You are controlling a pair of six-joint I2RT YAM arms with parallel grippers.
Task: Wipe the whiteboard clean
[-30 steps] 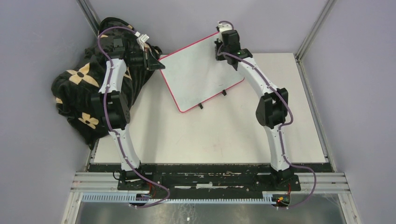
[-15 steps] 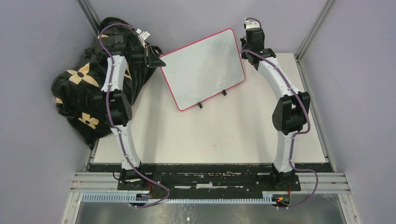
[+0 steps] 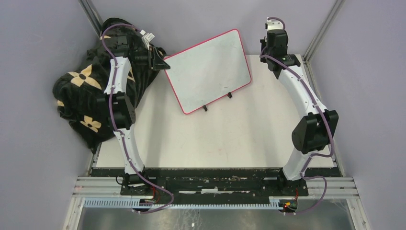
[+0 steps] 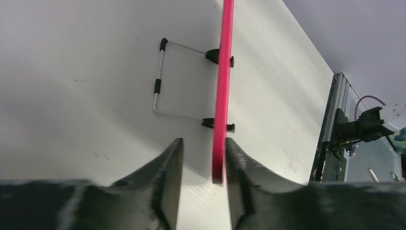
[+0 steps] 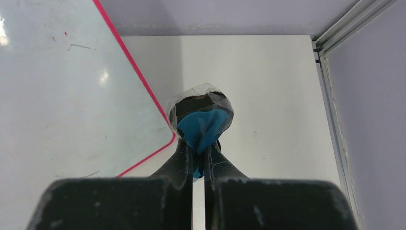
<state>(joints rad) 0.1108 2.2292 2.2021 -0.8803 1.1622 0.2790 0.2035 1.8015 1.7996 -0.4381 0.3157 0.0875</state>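
My right gripper has the blue eraser. It will set the eraser down on the bare table [image 3: 257, 129] between the whiteboard and the table's front edge.
The whiteboard [image 3: 208, 69], white with a thin red-pink frame and two black feet, stands tilted at the back of the table. A few faint marks show on it in the right wrist view [image 5: 57, 86]. My left gripper [image 3: 160, 61] is at its left corner. In the left wrist view the board's red edge [image 4: 222, 96] sits between my open jaws [image 4: 203, 143], against the right finger, with a gap to the left finger. My right gripper [image 3: 274, 40] is just right of the board and off it, shut [image 5: 198, 143] on the blue eraser [image 5: 203, 127], which is wrapped in clear film.
A black blanket with tan flowers [image 3: 86, 91] lies at the table's left edge under my left arm. The board's wire stand [image 4: 160, 81] rests on the table behind it. Metal frame posts [image 3: 323, 28] and purple walls close in the back and sides.
My right arm has swung to the right with the eraser, from over the board's upper right corner to beyond its right edge. The board and left arm have stayed still.
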